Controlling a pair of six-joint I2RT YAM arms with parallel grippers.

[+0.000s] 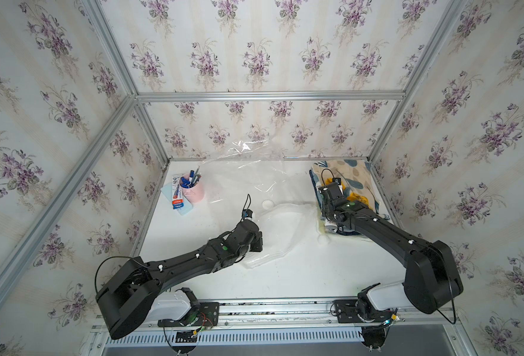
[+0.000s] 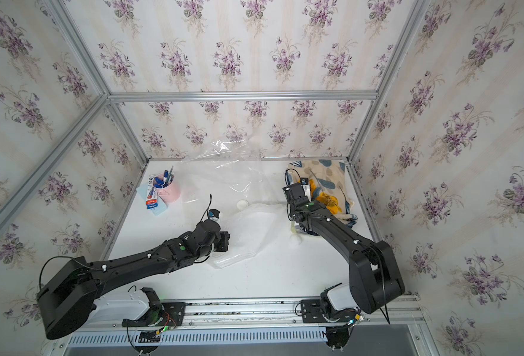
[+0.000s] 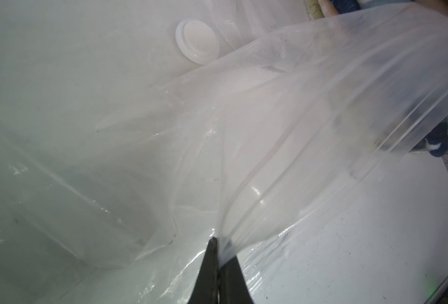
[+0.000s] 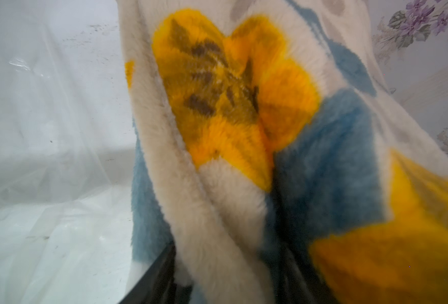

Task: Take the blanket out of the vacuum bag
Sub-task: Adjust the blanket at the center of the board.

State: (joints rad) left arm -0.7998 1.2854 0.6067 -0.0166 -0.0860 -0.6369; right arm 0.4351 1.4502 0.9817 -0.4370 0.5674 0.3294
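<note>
The blanket's edge bunches thickly at my right gripper; next I open it, pinch by the orange flower (image 4: 236, 93) and spread the blanket flat.
The blanket (image 1: 351, 180) (image 2: 325, 178), fluffy cream with blue and orange flowers, lies folded at the table's back right, outside the vacuum bag. The vacuum bag (image 1: 254, 185) (image 2: 242, 182) is clear, crinkled plastic spread over the middle, with its white valve disc (image 1: 267, 203) (image 3: 197, 40) facing up. My left gripper (image 3: 219, 242) is shut on a pinch of the bag's plastic near the zip edge (image 3: 402, 136). My right gripper (image 4: 228, 263) is over the blanket's near-left part. Its fingers (image 4: 162, 265) stand apart with a thick fold of blanket (image 4: 244, 105) between them.
A pink cup of pens (image 1: 192, 191) stands at the back left on a blue sheet with a small packet (image 1: 177, 202). Floral walls and aluminium posts (image 1: 149, 129) close in the back and both sides. The arm bases sit on the front rail (image 1: 273, 314).
</note>
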